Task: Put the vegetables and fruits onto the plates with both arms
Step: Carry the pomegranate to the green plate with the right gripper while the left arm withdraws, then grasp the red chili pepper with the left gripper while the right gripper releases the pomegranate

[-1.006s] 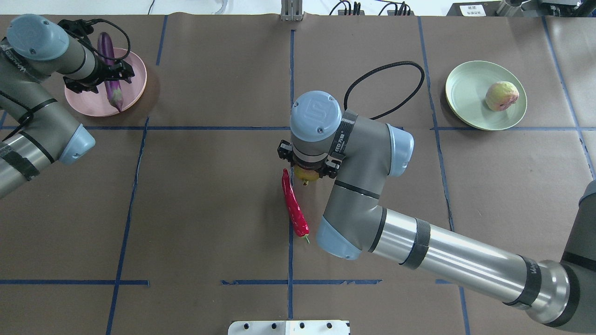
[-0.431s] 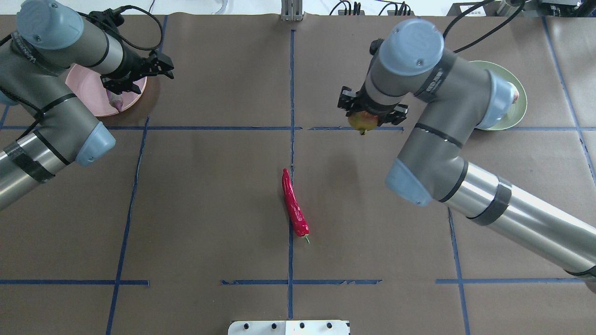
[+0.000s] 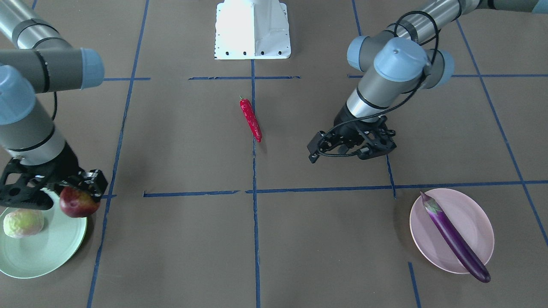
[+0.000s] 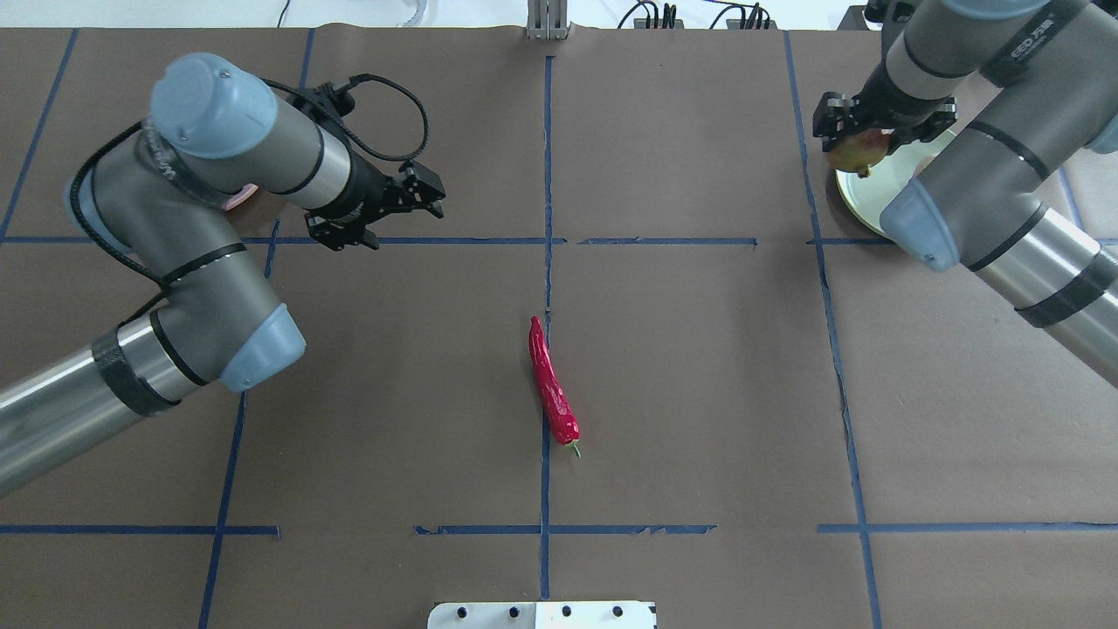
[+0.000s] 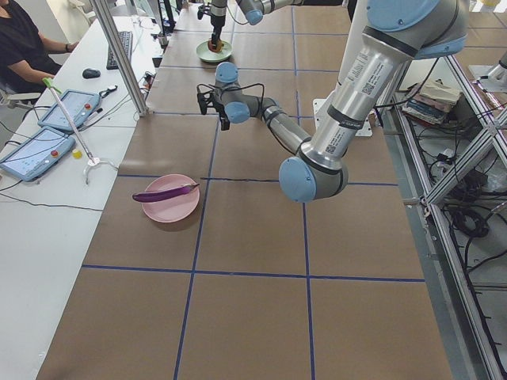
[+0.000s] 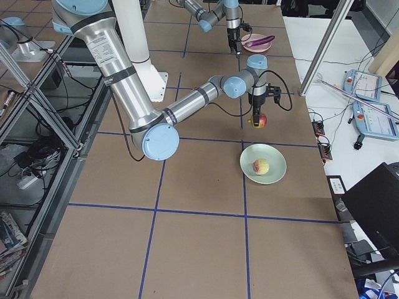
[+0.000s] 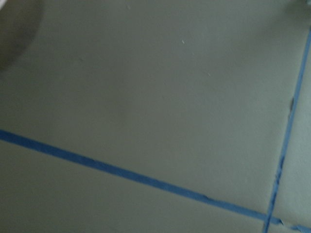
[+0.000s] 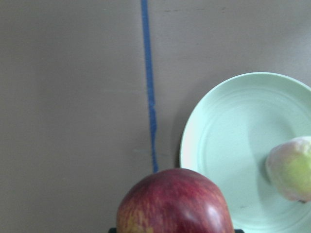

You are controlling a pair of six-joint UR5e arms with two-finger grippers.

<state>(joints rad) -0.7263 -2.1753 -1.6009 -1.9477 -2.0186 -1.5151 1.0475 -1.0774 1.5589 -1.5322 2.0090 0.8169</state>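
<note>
Next, my left gripper goes to the red chili's thick part [image 3: 247,109] near its green stem and closes there.
My right gripper [image 4: 860,140] is shut on the round red-green fruit [image 4: 856,151] and holds it over the near-left rim of the mint green plate [image 4: 860,199]. In the front view, the fruit [image 3: 78,202] hangs at that plate's [image 3: 47,252] edge, beside the pale wrinkly ball [image 3: 23,222] lying on it. The right wrist view shows the fruit [image 8: 175,201], plate [image 8: 228,145] and ball [image 8: 291,167]. My left gripper [image 4: 432,195] is open and empty, right of the pink plate [image 3: 471,214]. The purple eggplant [image 3: 454,237] lies across that plate. The red chili [image 4: 550,384] lies at the table's centre.
The white base block [image 4: 541,614] sits at the table's near edge. Blue tape lines [image 4: 546,175] divide the brown table cover. My left arm hides most of the pink plate in the overhead view. Tablets [image 5: 36,150] lie on the side desk.
My right arm lifted the fruit from beside the chili and carried it to the green plate's edge. My left gripper left the eggplant on the pink plate and moved right toward the centre.
</note>
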